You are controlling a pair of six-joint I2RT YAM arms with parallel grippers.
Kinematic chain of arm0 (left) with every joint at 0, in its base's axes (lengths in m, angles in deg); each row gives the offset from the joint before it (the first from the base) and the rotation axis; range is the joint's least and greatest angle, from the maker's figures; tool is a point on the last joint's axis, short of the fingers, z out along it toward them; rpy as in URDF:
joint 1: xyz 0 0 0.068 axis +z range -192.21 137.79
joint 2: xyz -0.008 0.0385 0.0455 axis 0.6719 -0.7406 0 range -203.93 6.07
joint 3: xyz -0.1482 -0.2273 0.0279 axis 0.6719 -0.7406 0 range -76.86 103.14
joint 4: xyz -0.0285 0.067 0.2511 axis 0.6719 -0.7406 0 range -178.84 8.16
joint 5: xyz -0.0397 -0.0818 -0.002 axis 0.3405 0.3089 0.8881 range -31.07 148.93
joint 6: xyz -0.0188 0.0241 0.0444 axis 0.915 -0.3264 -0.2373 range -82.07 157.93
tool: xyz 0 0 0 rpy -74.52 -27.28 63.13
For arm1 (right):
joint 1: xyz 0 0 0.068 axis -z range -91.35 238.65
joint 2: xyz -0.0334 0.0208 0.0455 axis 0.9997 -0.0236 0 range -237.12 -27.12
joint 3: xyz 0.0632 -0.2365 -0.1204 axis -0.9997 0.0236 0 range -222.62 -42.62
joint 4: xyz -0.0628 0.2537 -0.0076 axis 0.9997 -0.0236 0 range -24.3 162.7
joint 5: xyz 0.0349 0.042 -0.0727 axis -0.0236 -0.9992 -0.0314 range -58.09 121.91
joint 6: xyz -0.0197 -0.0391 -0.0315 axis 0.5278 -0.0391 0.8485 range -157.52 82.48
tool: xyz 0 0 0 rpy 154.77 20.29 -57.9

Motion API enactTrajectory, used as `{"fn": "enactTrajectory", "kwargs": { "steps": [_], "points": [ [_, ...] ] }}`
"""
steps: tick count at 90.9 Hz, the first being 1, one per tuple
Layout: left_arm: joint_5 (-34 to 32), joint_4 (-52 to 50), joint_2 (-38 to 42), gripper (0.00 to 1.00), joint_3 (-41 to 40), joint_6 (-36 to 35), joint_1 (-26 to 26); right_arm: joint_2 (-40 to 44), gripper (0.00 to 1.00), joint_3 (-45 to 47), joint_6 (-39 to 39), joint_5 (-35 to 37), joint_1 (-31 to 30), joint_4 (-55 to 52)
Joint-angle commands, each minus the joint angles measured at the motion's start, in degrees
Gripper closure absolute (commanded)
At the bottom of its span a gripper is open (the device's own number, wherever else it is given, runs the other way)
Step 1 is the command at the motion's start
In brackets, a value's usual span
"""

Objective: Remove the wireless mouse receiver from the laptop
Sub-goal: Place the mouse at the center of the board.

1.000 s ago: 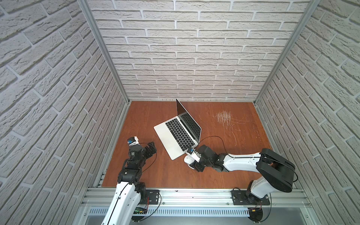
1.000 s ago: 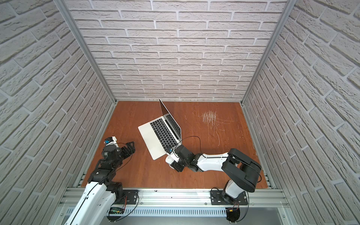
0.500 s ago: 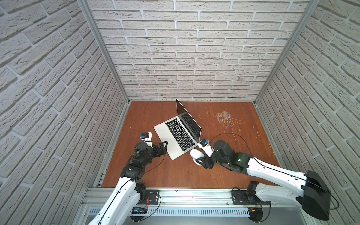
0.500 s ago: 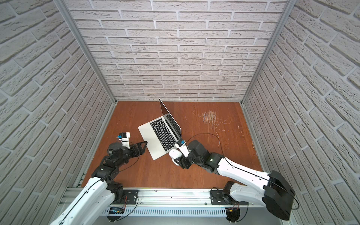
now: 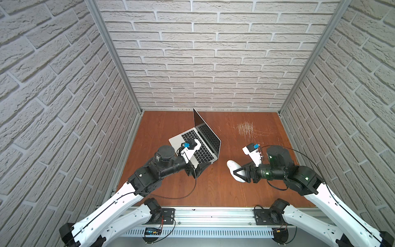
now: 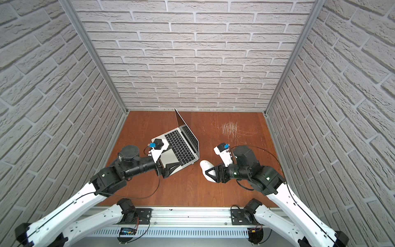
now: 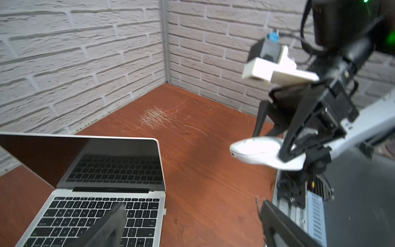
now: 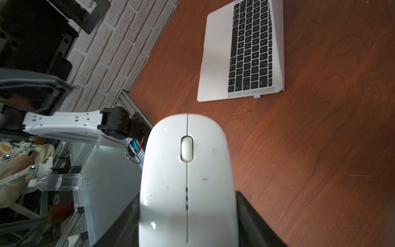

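Observation:
The robot's left gripper needs to next move to the white mouse's loose end (image 5: pixel 231 164) (image 7: pixel 238 148), which sticks out from the right gripper's fingers, and close there.
The silver laptop (image 5: pixel 205 139) (image 6: pixel 181 145) stands open on the wooden table, its dark screen upright. The wireless mouse receiver (image 7: pixel 165 211) (image 8: pixel 257 96) is a tiny pale nub sticking out of the laptop's side edge near the keyboard's end. My left gripper (image 5: pixel 202 169) (image 7: pixel 192 226) is open in the air, high above the table in front of the laptop. In its wrist view, one of its fingers (image 7: pixel 106 228) hides some of the keys and the receiver shows between the two. My right gripper (image 5: pixel 239 173) (image 8: pixel 188 224) is shut on a white mouse (image 5: pixel 233 169) (image 8: pixel 188 171), held off the table to the right of the laptop.
Pale scratch marks (image 5: pixel 245 129) cover the table's back right. Brick-pattern walls close in the left, back and right sides. A metal rail (image 5: pixel 213 216) with both arm bases runs along the front edge. A black cable (image 5: pixel 171 195) loops below the left arm.
My left arm has risen from the front left and moved right, toward the held mouse. My right arm has carried the white mouse away from the laptop, to the right.

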Motion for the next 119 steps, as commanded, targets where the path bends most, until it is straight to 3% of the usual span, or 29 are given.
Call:
{"fn": "enactTrajectory", "kwargs": {
  "steps": [1, 18, 54, 88, 119],
  "points": [
    [2.85, -10.73, -4.42, 0.02, 2.36, -16.1, -1.32, -0.41, 0.69, -2.37, -1.82, -8.16, 0.79, -4.67],
    [5.67, -6.12, -5.23, 0.02, -0.1, -23.65, -3.23, -1.42, 0.7, -3.45, -2.59, -14.39, 0.96, -5.76],
    [5.75, 0.98, -13.34, 0.05, 2.09, -25.98, -11.86, -2.39, 0.69, 1.53, -7.28, -20.71, 0.97, 0.9],
    [10.59, 6.16, -17.08, 0.16, 4.49, -24.02, -14.32, -3.73, 0.7, 3.7, -6.74, -24.27, 0.96, 3.04],
    [12.15, 5.19, -18.61, 0.35, 5.37, -23.81, -14.96, -4.2, 0.7, 4.42, -7.83, -25.93, 0.96, 5.61]
  ]
}}
